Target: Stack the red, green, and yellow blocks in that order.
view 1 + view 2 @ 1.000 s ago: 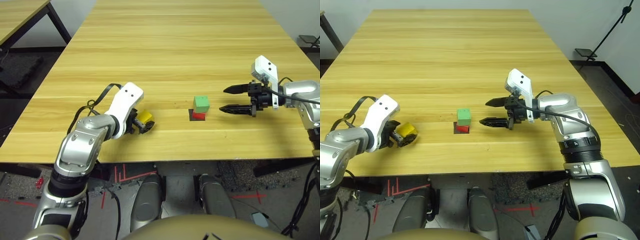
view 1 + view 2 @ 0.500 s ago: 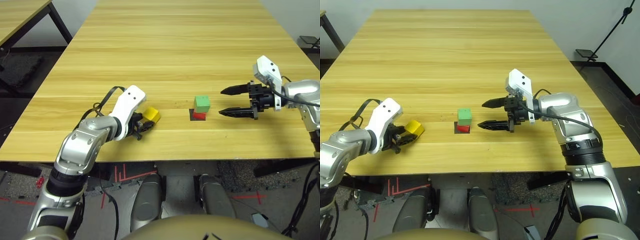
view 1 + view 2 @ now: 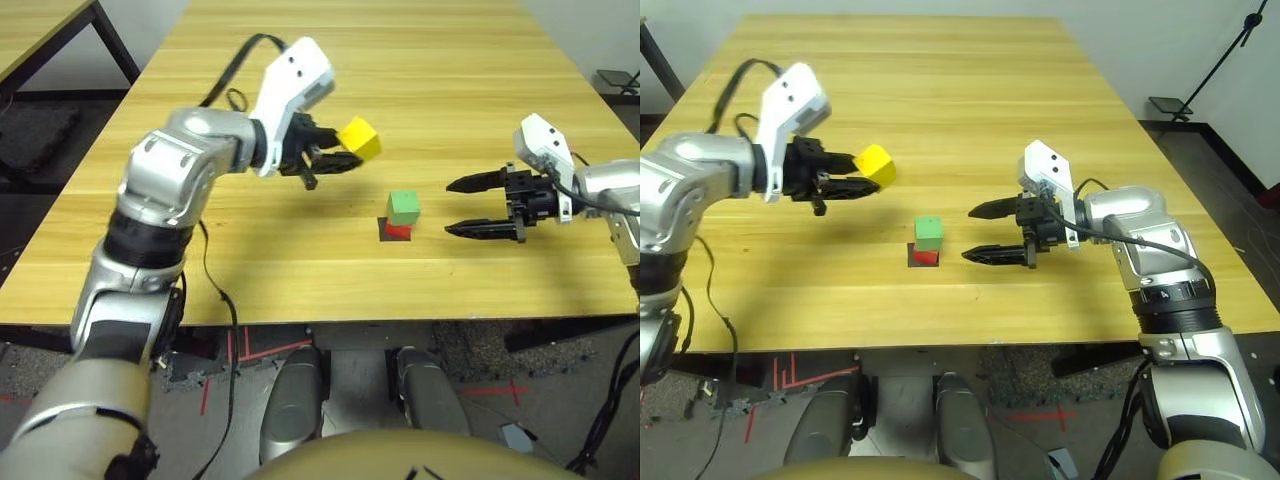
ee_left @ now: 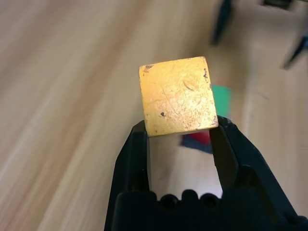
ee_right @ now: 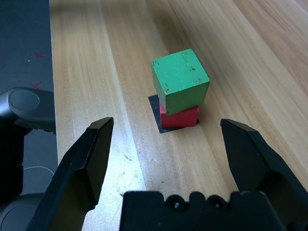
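Next, I let go of the yellow block with my left gripper on top of the green block (image 3: 405, 194) (image 4: 221, 99), above the black square patch.
The green block (image 3: 403, 207) sits on top of the red block (image 3: 398, 231), which rests on a flat black square patch near the table's front. My left gripper (image 3: 345, 157) is shut on the yellow block (image 3: 359, 138) and holds it in the air, up and to the left of the stack. In the left wrist view the yellow block (image 4: 177, 96) is pinched between both fingers, with the stack behind it. My right gripper (image 3: 466, 207) stands open just right of the stack, fingers pointing at it, apart from the green block (image 5: 180, 81).
The wooden table (image 3: 360, 70) stretches far back behind the stack. A second table's corner (image 3: 40, 25) stands at the far left. The front edge of the table runs close below the stack.
My left gripper has closed on the yellow block, lifted it off the table and carried it up and right toward the stack. The right gripper has barely moved.
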You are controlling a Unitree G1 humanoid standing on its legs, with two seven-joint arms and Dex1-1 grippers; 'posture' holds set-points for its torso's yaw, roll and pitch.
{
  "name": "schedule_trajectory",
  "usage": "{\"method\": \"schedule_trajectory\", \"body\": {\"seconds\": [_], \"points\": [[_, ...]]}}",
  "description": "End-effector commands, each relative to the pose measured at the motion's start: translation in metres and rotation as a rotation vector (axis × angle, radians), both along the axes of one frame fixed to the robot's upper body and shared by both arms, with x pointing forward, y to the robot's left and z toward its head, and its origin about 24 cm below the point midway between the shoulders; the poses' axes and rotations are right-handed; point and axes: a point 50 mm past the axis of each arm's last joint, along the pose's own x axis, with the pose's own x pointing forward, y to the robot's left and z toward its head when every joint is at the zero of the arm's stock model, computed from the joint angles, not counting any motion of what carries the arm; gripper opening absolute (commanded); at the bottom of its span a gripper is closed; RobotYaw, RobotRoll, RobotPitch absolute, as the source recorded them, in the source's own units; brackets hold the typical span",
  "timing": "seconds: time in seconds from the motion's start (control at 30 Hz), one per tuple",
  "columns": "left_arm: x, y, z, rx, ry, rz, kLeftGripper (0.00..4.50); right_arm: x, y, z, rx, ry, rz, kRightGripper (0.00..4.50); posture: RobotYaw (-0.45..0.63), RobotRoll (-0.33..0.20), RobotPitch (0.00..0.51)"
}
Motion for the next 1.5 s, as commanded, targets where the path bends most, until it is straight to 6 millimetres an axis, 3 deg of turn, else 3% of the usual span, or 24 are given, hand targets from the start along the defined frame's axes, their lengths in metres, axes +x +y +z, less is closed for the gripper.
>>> {"method": "schedule_trajectory", "body": {"seconds": [0.03,0.43,1.43,1.5], "points": [[0.007,-0.013,-0.004,0.048,-0.002,-0.115,1.90,-0.003,-0.003,0.001,0.011,-0.012,-0.013,4.50,0.08,-0.067,0.072],[0.024,-0.033,-0.004,0.198,-0.019,-0.173,1.90,-0.010,-0.009,-0.001,0.013,-0.011,-0.051,4.50,0.04,-0.054,0.066],[0.017,-0.044,-0.018,0.256,0.030,-0.222,1.90,-0.013,-0.006,-0.004,0.033,-0.004,-0.091,4.50,0.02,-0.041,0.083],[0.016,-0.044,-0.020,0.260,0.034,-0.216,2.62,-0.013,-0.006,-0.004,0.033,-0.004,-0.094,4.50,0.02,-0.040,0.081]]}}
